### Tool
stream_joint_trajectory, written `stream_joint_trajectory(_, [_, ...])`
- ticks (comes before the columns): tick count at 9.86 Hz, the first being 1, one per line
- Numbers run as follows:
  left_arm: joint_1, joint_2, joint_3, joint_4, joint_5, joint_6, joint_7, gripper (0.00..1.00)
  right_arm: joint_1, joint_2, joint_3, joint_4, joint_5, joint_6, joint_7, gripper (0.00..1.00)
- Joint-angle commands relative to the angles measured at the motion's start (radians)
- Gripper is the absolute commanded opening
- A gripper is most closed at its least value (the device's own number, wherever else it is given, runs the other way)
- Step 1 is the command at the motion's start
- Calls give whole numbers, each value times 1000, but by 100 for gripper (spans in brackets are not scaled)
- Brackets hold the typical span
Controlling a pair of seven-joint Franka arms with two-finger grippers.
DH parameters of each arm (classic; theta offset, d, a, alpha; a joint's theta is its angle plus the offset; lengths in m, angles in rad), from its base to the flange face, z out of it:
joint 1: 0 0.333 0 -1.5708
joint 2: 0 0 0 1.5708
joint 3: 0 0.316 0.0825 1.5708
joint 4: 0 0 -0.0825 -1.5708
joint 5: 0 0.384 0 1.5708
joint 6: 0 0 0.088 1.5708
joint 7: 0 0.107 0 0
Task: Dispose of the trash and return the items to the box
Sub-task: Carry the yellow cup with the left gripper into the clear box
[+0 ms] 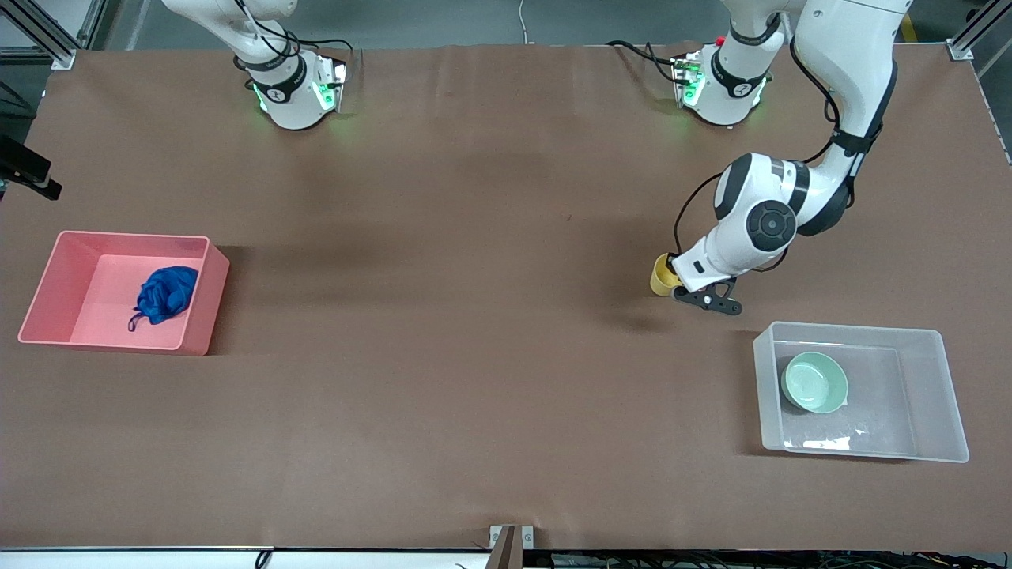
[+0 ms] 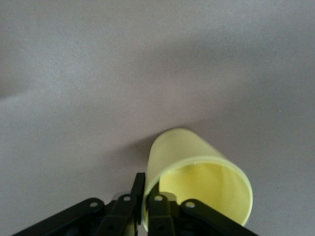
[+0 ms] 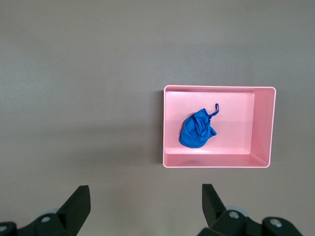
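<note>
Next, my left gripper puts the yellow cup, now tilted low over the bare table, down in the mint-green bowl (image 1: 821, 371) inside the clear box.
My left gripper (image 1: 674, 281) is shut on the rim of the yellow cup (image 1: 660, 275), one finger inside and one outside. It holds the cup tilted on its side, low over the bare table, not over the clear box (image 1: 953, 411). The cup (image 2: 197, 169) shows in the left wrist view by the gripper (image 2: 146, 189). The mint-green bowl (image 1: 814, 382) sits in the clear box. The deep-blue wad (image 1: 164, 294) lies in the pink bin (image 1: 130, 235). My right gripper (image 3: 145, 191) is open and empty, high over the table beside the pink bin (image 3: 216, 89) and the wad (image 3: 197, 131). Only its tip shows in the front view, at the left edge.
A white sticker (image 1: 826, 443) shows on the clear box's bottom. The brown table cover (image 1: 474, 356) stretches between the two bins. Both arm bases stand along the table edge farthest from the front camera.
</note>
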Motion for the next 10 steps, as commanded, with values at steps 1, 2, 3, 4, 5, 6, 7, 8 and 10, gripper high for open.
stream_joint_trajectory(1, [9,-53,1,-3,11,13,1,1,-12,-9,6,-10,15,-3,-2,100])
stream_joint_trajectory(2, [20,-76,15,30,9,10,7,1,-12,-9,6,-10,15,-3,-2,100])
stream_joint_trajectory(3, [47,-69,20,93,8,7,2,1,-12,-9,6,-10,15,-3,-2,100])
stream_joint_trajectory(4, [49,-43,56,181,6,3,1,1,-12,-9,6,-10,15,-3,-1,100])
stream_joint_trajectory(5, [48,3,105,266,6,2,13,1,-12,-7,6,-10,15,-2,-2,100])
stream_joint_trajectory(6, [46,72,174,367,8,2,18,1,-13,-8,6,-10,15,-2,-2,100])
stream_joint_trajectory(7, [38,132,226,450,6,1,37,0,-13,-7,6,-9,15,-2,-2,100])
stream_joint_trajectory(8, [40,202,250,543,2,-28,66,0,-13,-7,6,-10,15,-2,-1,100])
stream_joint_trajectory(10, [45,313,338,735,-82,-193,175,0,-13,-7,6,-9,15,-2,-2,100])
